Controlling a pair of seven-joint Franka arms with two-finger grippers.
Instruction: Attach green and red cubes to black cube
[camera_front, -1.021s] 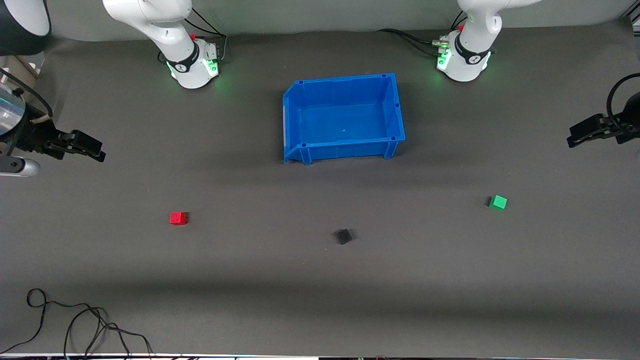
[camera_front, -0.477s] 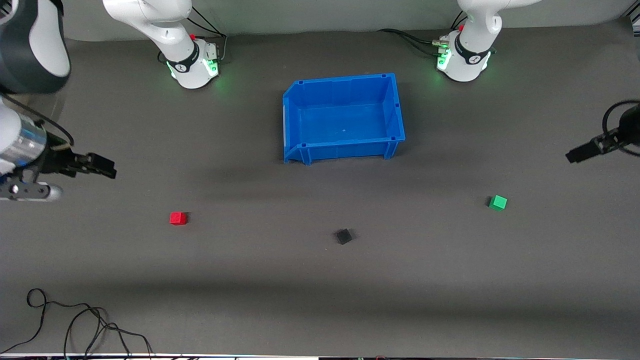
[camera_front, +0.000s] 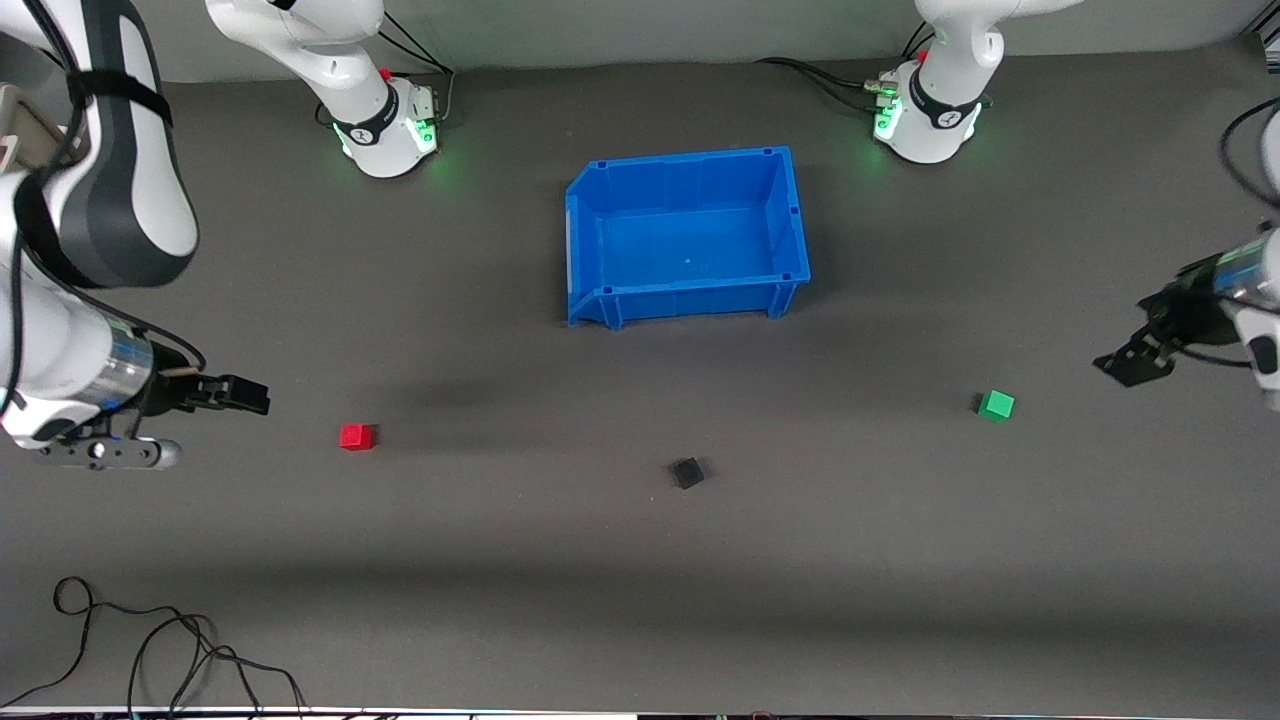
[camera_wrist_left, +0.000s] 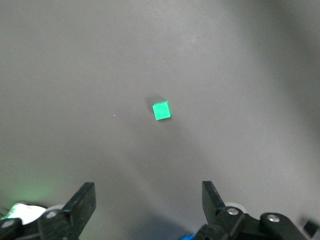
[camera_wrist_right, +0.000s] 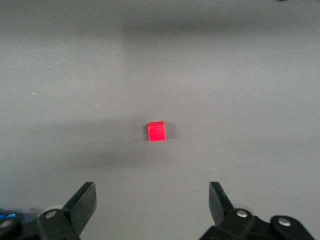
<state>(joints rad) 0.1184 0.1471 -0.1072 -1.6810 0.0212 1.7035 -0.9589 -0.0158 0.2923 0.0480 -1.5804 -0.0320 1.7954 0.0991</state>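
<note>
Next, I close my right gripper on two opposite sides of the red cube (camera_front: 356, 437) (camera_wrist_right: 157, 131), because the red cube has to go to the black cube.
The red cube (camera_front: 355, 436) lies on the table toward the right arm's end; it also shows in the right wrist view (camera_wrist_right: 156, 131). The green cube (camera_front: 996, 405) lies toward the left arm's end and shows in the left wrist view (camera_wrist_left: 161, 110). The black cube (camera_front: 687, 472) lies between them, nearer the front camera. My right gripper (camera_front: 250, 397) is open and empty, above the table beside the red cube. My left gripper (camera_front: 1125, 366) is open and empty, above the table beside the green cube.
An empty blue bin (camera_front: 590, 200) stands mid-table, farther from the front camera than the cubes. Loose black cables (camera_front: 150, 650) lie at the table's near edge toward the right arm's end. The arms' bases (camera_front: 385, 125) stand along the top.
Both grippers have moved in from the table's ends and down toward the cubes, the right toward the red cube and the left toward the green cube. The cubes have not moved.
</note>
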